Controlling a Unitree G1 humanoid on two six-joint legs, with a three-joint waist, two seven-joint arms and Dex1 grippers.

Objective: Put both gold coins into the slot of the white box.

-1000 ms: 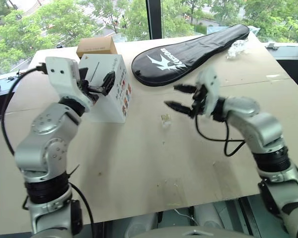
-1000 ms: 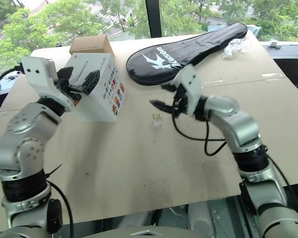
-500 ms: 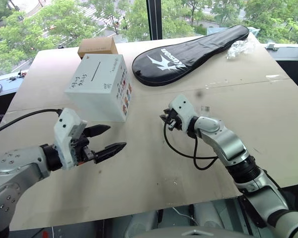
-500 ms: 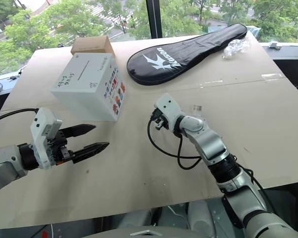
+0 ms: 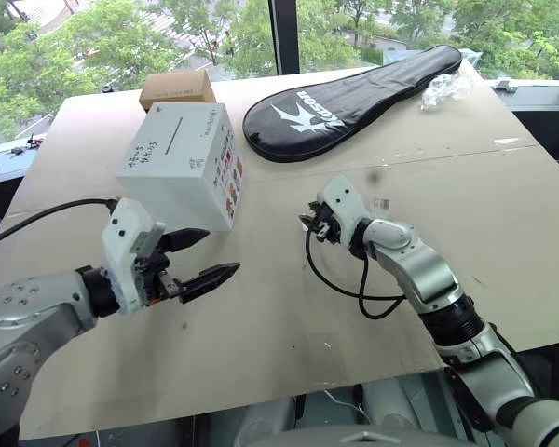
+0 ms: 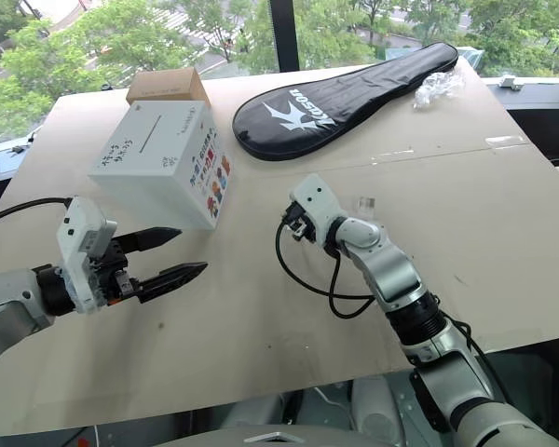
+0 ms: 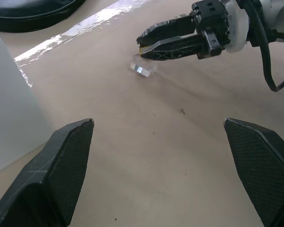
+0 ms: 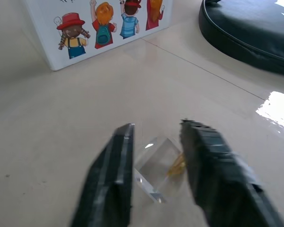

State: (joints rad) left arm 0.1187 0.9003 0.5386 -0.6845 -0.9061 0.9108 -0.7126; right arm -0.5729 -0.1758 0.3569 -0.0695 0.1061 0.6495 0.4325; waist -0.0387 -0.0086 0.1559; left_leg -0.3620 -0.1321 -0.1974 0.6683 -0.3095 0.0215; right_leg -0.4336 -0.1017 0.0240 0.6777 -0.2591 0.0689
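Note:
I will next use my left gripper to take hold of the gold coin's free edge (image 5: 306, 220) (image 7: 141, 48), while my right gripper keeps the coin held up between its fingers.
The white box (image 5: 182, 163) stands at the table's left, its slot (image 5: 177, 130) on the top face. One gold coin (image 8: 176, 166) in its clear casing (image 7: 142, 70) lies on the table right of the box. My right gripper (image 5: 309, 222) hangs low over it, open only part way. Its fingers (image 8: 206, 156) flank the casing, which stays on the table under the tips. My left gripper (image 5: 220, 253) is wide open and holds nothing. It floats near the table's front, below the box, and points toward the right gripper.
A black racket cover (image 5: 354, 88) lies at the back, with a wad of clear plastic wrap (image 5: 444, 88) at its right end. A flat brown cardboard box (image 5: 177, 88) sits behind the white box. A black cable (image 5: 335, 279) loops from my right wrist onto the table.
My left gripper has drawn back from the box top and sunk toward the table's front. My right gripper has dropped over the coin casing and narrowed. Little has moved in the last half second.

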